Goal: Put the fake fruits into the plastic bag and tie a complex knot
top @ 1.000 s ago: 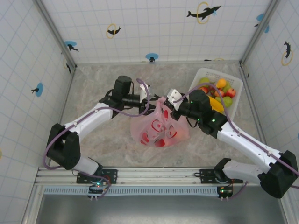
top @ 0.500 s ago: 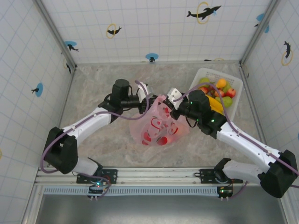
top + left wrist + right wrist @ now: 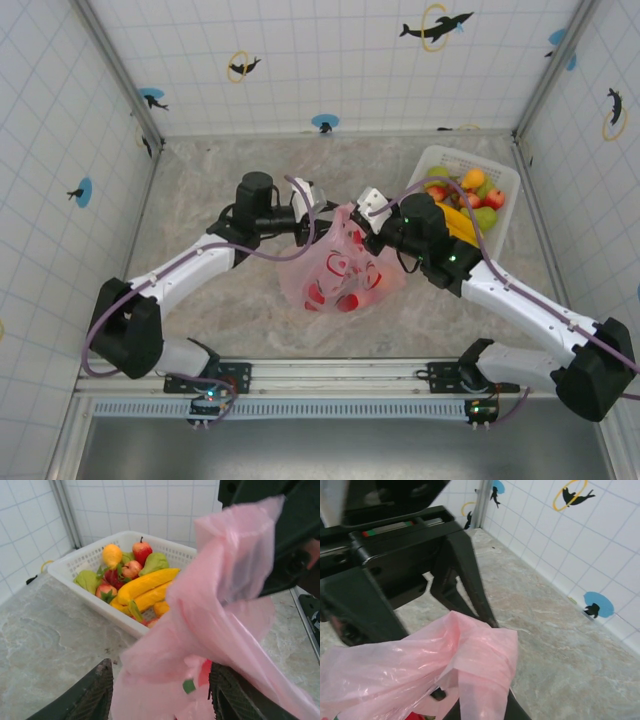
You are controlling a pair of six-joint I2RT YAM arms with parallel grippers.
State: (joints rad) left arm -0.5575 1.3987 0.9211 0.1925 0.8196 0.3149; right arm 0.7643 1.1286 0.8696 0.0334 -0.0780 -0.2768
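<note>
Next, my left gripper moves over and pinches the loose flap's edge (image 3: 150, 672) before pulling the knot tight, as its open fingers span the bag's wide lower film.
The pink plastic bag (image 3: 340, 270) sits mid-table with red fake fruits (image 3: 338, 290) inside; its top is bunched up between my two grippers. My left gripper (image 3: 322, 214) is at the bag's upper left. In the left wrist view its jaws (image 3: 162, 700) are open, with loose bag film (image 3: 220, 605) and a red fruit (image 3: 204, 672) between them. My right gripper (image 3: 366, 226) is shut on a handle strip (image 3: 482, 675) of the bag, which drapes over its fingers (image 3: 470, 702). More fake fruits (image 3: 142, 582) lie in the basket. No knot is in view.
A white slatted basket (image 3: 440, 160) stands at the back right, close behind the right arm. A finger of the left gripper (image 3: 470, 575) stands right in front of the right wrist camera. Tiled walls close off three sides of the marble table (image 3: 200, 190).
The left gripper moved slightly left, away from the bag's bunched top. Its jaws narrowed, then widened again. The right gripper kept its hold and the bag barely shifted.
</note>
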